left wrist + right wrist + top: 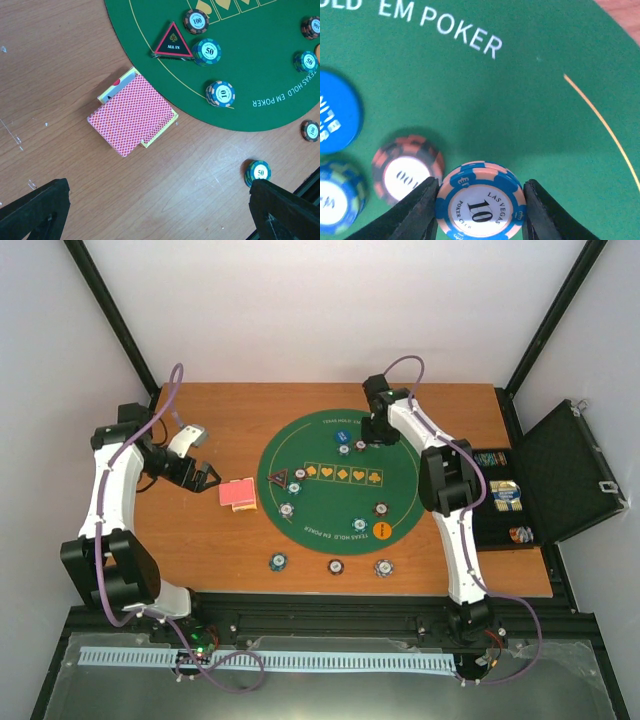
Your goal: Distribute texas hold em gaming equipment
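Observation:
My right gripper should release the blue/white chips on the green mat (378,438) (501,134), setting them beside the dark chip and opposite the blue chip. The blue/white chips are over the mat's far side.
My right gripper (368,435) hangs over the far side of the green mat (330,430), shut on a small stack of blue/white "10" chips (481,202); both fingers (417,212) press its edges. Under it lie a dark "100" chip (406,170), a blue button disc (335,117) and a blue chip (332,202). My left gripper (207,478) is open and empty over bare wood, left of the red-backed card deck (238,494) (132,112). The black-red "ALL IN" triangle (172,42) lies at the mat's left edge beside "100" (196,21), "50" (206,51) and "10" (220,94) chips.
Three chip stacks sit on the wood near the front edge (277,561) (336,565) (383,567). An orange button disc (381,530) and two chips lie on the mat's near side. The open black case (560,475) with more chips stands at the right.

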Available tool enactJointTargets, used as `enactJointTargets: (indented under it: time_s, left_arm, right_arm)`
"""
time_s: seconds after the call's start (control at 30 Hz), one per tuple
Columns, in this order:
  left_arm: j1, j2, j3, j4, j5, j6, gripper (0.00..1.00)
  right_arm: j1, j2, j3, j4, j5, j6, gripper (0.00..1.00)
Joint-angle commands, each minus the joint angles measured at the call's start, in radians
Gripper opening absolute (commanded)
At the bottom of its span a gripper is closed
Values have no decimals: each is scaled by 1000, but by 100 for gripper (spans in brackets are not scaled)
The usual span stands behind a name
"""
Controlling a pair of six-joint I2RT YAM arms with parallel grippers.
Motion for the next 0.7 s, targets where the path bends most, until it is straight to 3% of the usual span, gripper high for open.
enactJointTargets:
  time_s: [0.0, 0.2, 0.67]
  left_arm:
    - [4, 8, 29, 0, 3, 3, 100]
    - [4, 11, 31, 4, 7, 2, 100]
    - [5, 2, 23, 9, 4, 1, 100]
  right_arm:
    - [-33, 87, 152, -53, -18, -24, 36]
    - [-56, 163, 253, -72, -28, -39, 37]
    - [-60, 224, 283, -67, -71, -25, 38]
